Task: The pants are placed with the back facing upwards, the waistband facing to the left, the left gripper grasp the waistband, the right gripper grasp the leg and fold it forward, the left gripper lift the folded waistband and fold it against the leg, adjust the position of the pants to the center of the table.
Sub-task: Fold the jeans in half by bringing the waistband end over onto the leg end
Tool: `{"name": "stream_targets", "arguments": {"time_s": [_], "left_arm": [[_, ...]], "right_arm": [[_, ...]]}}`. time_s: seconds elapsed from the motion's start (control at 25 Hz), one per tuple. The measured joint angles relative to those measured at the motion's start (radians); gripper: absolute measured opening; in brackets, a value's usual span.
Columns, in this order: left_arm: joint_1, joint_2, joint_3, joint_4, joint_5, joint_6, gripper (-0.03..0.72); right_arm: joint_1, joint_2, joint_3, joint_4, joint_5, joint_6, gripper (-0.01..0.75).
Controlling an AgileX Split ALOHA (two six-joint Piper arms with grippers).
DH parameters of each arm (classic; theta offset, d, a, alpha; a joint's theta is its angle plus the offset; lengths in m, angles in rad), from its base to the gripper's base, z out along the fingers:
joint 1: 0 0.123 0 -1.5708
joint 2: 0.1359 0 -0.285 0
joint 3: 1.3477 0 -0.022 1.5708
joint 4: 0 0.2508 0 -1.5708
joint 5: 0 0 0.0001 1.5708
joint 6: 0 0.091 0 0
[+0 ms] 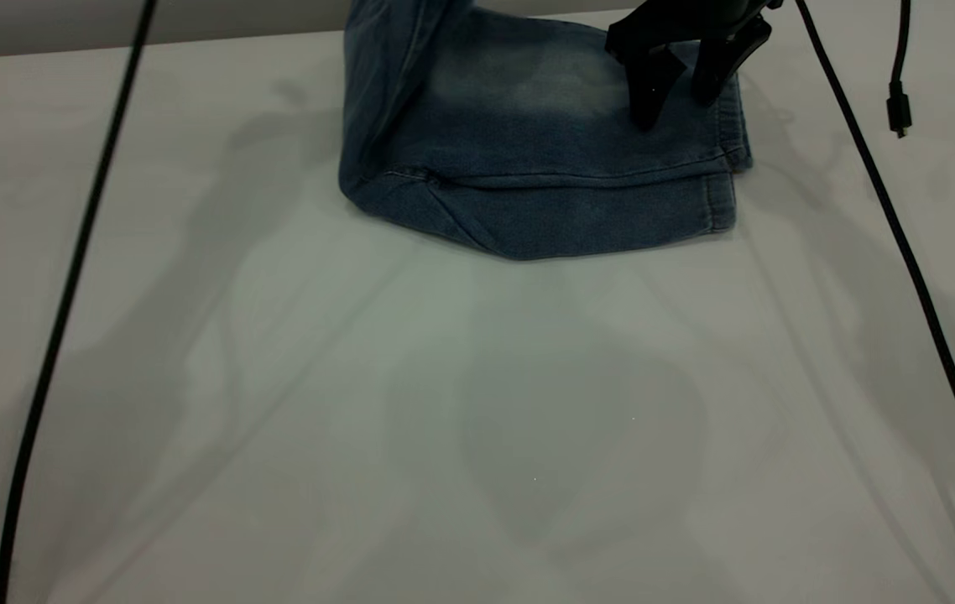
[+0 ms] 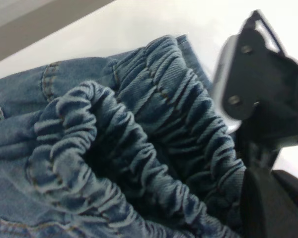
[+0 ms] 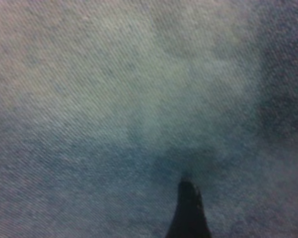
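Observation:
The robot's left gripper needs to release the waistband on the denim leg (image 1: pixel 670 129) just short of the hems, by the fingertips of the robot's right gripper.
The blue denim pants (image 1: pixel 545 168) lie folded lengthwise at the far middle of the table (image 1: pixel 477 436), leg hems (image 1: pixel 722 189) to the right. Their left end rises steeply out of the top of the exterior view. In the left wrist view the ruched waistband (image 2: pixel 139 144) is bunched up against one black finger (image 2: pixel 273 208) of my left gripper, which is shut on it; that gripper is outside the exterior view. My right gripper (image 1: pixel 683 96) stands open near the hems, both tips down on the leg with the whitish faded patch (image 1: pixel 528 75). One fingertip (image 3: pixel 188 213) rests on faded denim (image 3: pixel 139 99).
A black cable (image 1: pixel 66 302) runs down the left side and another (image 1: pixel 905 252) down the right. A plug (image 1: pixel 899 109) dangles at the upper right. The table's far edge (image 1: pixel 108 46) is close behind the pants.

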Motion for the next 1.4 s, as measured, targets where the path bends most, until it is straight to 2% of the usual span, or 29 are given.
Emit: {"name": "stream_targets", "arguments": {"time_s": [0.32, 0.64, 0.84, 1.2, 1.4], "left_arm": [[-0.027, 0.002, -0.004, 0.019, -0.002, 0.002, 0.024], [-0.033, 0.002, -0.004, 0.022, -0.001, 0.003, 0.024], [-0.044, 0.002, -0.004, 0.019, -0.001, 0.003, 0.024], [-0.146, 0.01, -0.003, 0.023, -0.001, 0.027, 0.024], [-0.189, 0.052, -0.002, 0.027, -0.004, 0.032, 0.024]], "right_arm": [[0.0, -0.006, -0.028, -0.027, 0.005, 0.0, 0.467], [-0.021, -0.007, -0.195, -0.128, 0.103, 0.007, 0.467], [-0.101, -0.023, -0.296, -0.134, 0.101, 0.059, 0.467], [-0.308, -0.088, -0.309, -0.1, 0.101, 0.167, 0.467], [-0.388, -0.099, -0.31, -0.025, 0.099, 0.171, 0.467]]}}
